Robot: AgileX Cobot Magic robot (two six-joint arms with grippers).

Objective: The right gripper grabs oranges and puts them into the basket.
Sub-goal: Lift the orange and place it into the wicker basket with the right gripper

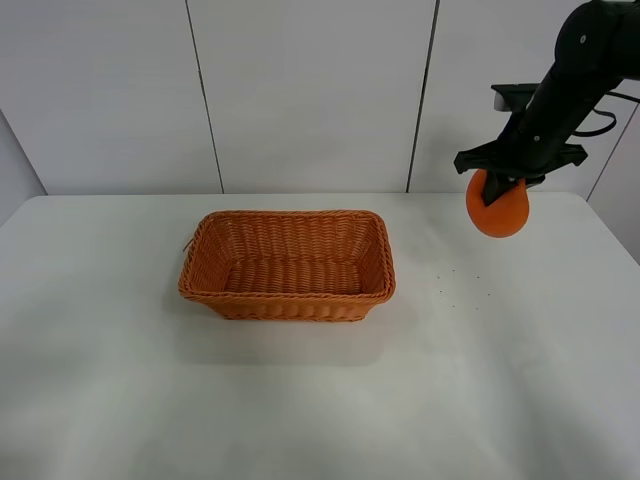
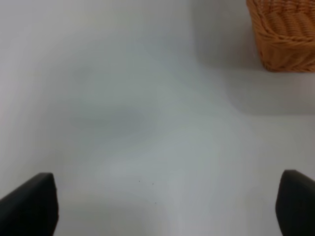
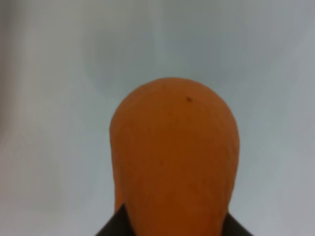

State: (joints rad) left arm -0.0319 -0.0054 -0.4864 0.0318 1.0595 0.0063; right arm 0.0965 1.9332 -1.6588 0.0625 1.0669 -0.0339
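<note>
My right gripper needs to let go of the orange on the middle of the wicker basket's bottom (image 1: 299, 262).
The woven wicker basket (image 1: 288, 265) stands in the middle of the white table, with nothing in it; one corner of it shows in the left wrist view (image 2: 285, 34). My right gripper (image 1: 497, 190) is shut on the orange (image 1: 499, 207) and holds it in the air to the right of the basket, above the table's far right part. The orange fills the right wrist view (image 3: 174, 157) with white table below it. My left gripper (image 2: 167, 206) is open and empty over bare table; only its two dark fingertips (image 2: 29, 206) show.
The white table (image 1: 320, 400) extends around the basket. A white panelled wall (image 1: 300, 90) stands behind the table's far edge. A few small dark specks (image 1: 460, 285) lie on the table right of the basket.
</note>
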